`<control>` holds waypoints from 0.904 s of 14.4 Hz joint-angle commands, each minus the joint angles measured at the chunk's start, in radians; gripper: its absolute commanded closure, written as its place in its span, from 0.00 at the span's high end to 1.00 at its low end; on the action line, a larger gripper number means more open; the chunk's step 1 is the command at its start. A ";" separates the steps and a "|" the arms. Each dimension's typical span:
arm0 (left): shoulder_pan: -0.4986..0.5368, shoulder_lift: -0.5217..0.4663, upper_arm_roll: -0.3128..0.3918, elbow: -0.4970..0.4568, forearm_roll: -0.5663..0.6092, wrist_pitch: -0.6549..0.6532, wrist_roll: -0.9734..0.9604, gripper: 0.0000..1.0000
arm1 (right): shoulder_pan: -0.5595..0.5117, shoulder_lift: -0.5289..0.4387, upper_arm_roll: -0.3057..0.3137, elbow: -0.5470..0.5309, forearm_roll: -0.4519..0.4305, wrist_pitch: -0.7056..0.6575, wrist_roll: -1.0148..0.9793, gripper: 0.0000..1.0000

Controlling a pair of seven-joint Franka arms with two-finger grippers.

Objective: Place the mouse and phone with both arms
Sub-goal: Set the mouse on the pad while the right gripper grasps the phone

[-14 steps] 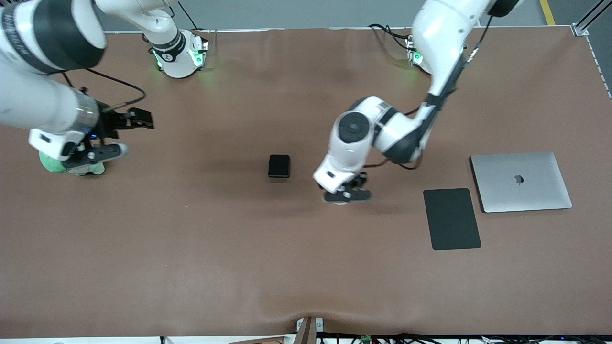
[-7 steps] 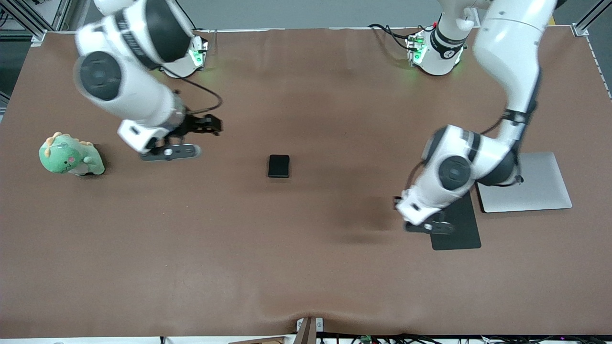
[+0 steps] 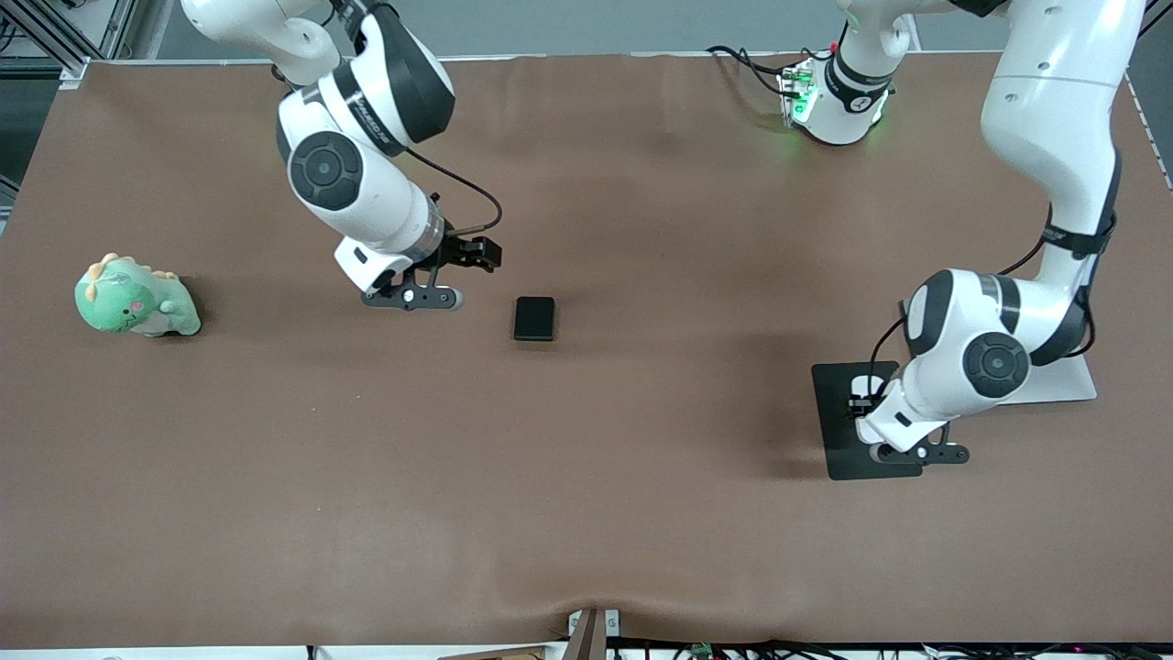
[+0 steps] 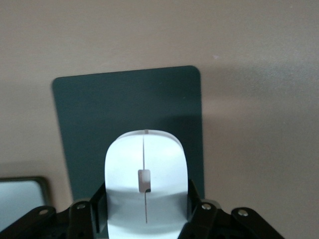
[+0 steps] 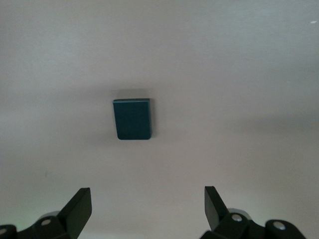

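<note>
The robot's left gripper should release the white mouse on the middle of the black mouse pad (image 3: 865,430) (image 4: 138,145). The mouse is held just over the pad now.
The white mouse (image 4: 144,184) is gripped between the left gripper's fingers, and the left gripper (image 3: 903,449) holds it just over the black mouse pad (image 3: 838,431), which also shows in the left wrist view (image 4: 129,109). In the front view the hand hides most of the mouse. The black phone (image 3: 534,318) lies flat mid-table and also shows in the right wrist view (image 5: 132,119). My right gripper (image 3: 412,298) hangs open and empty above the table beside the phone, toward the right arm's end. Its open gap (image 5: 147,206) shows bare table short of the phone.
A closed silver laptop (image 3: 1081,380) lies beside the mouse pad toward the left arm's end, partly under the left arm. A green toy dinosaur (image 3: 136,298) sits at the right arm's end of the table. The table's brown cloth (image 3: 586,477) lies bare nearer the front camera.
The left arm carried the mouse from mid-table to over the mouse pad. The right arm swung from above the toy dinosaur to beside the phone.
</note>
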 commanded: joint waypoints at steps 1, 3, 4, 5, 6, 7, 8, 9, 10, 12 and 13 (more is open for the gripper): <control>-0.006 0.045 0.000 -0.001 0.030 0.074 -0.013 0.00 | 0.043 0.003 -0.012 -0.091 0.015 0.119 0.023 1.00; 0.002 0.063 0.006 0.007 0.072 0.099 -0.013 0.00 | 0.043 0.058 -0.012 -0.085 0.016 0.133 0.023 1.00; 0.020 0.066 0.006 0.008 0.076 0.108 -0.013 0.00 | 0.057 0.080 -0.012 -0.085 0.016 0.150 0.023 1.00; 0.028 0.071 0.004 0.010 0.076 0.124 -0.011 0.00 | 0.080 0.106 -0.012 -0.086 0.016 0.166 0.023 1.00; 0.028 0.082 0.006 0.022 0.075 0.131 -0.011 0.00 | 0.090 0.135 -0.012 -0.086 0.016 0.196 0.025 1.00; 0.029 0.099 0.004 0.037 0.072 0.131 -0.013 0.00 | 0.106 0.153 -0.010 -0.085 0.019 0.236 0.026 1.00; 0.029 0.108 0.006 0.043 0.070 0.131 -0.016 0.00 | 0.118 0.170 -0.010 -0.083 0.024 0.270 0.037 1.00; 0.029 0.114 0.006 0.043 0.069 0.131 -0.022 0.00 | 0.129 0.198 -0.012 -0.083 0.044 0.313 0.040 1.00; 0.031 0.117 0.006 0.043 0.067 0.131 -0.023 0.00 | 0.141 0.222 -0.012 -0.083 0.051 0.349 0.040 1.00; 0.035 0.125 0.006 0.043 0.070 0.131 -0.022 0.21 | 0.176 0.279 -0.012 -0.083 0.053 0.412 0.042 1.00; 0.037 0.123 0.006 0.043 0.070 0.131 -0.011 0.62 | 0.183 0.299 -0.012 -0.083 0.052 0.448 0.042 1.00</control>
